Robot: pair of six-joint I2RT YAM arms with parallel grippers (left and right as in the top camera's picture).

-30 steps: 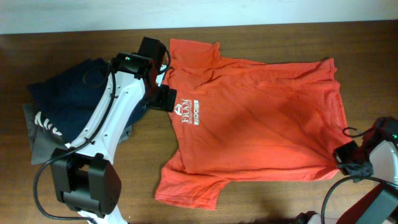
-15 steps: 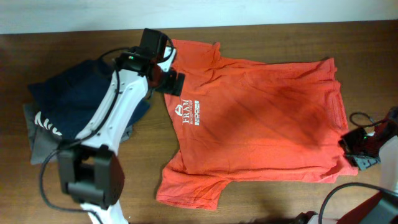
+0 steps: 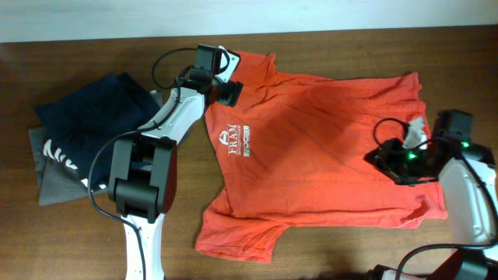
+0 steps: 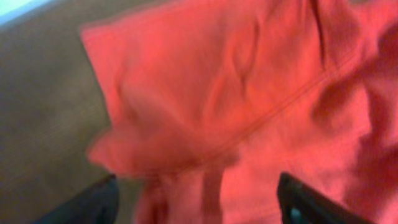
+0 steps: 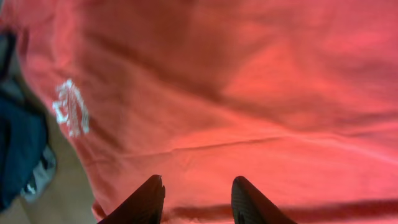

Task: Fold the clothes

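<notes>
The far sleeve is creased and bunched up near the shoulder, so the robot's left gripper should grab the sleeve (image 3: 243, 55) at the bunched crease and pull it straight before folding.
The orange-red T-shirt (image 3: 327, 148) lies spread flat on the wooden table, neck to the left, its white chest logo (image 3: 233, 142) facing up. My left gripper (image 3: 229, 91) is open over the shirt's far-left sleeve. In the left wrist view the blurred sleeve (image 4: 205, 93) fills the frame between the wide-apart fingers (image 4: 199, 199). My right gripper (image 3: 383, 161) is open above the shirt's right part, near the hem. In the right wrist view the shirt (image 5: 249, 93) lies under the parted fingers (image 5: 198, 193), with the logo (image 5: 71, 107) at the left.
A navy blue garment (image 3: 93, 117) with white lettering lies at the left on a grey folded garment (image 3: 50, 183); both also show in the right wrist view (image 5: 18, 143). Bare wooden table (image 3: 350, 249) lies in front of the shirt.
My left gripper moved from the shirt's collar area up toward the far sleeve. My right gripper moved from the table's right edge leftward over the shirt's hem area.
</notes>
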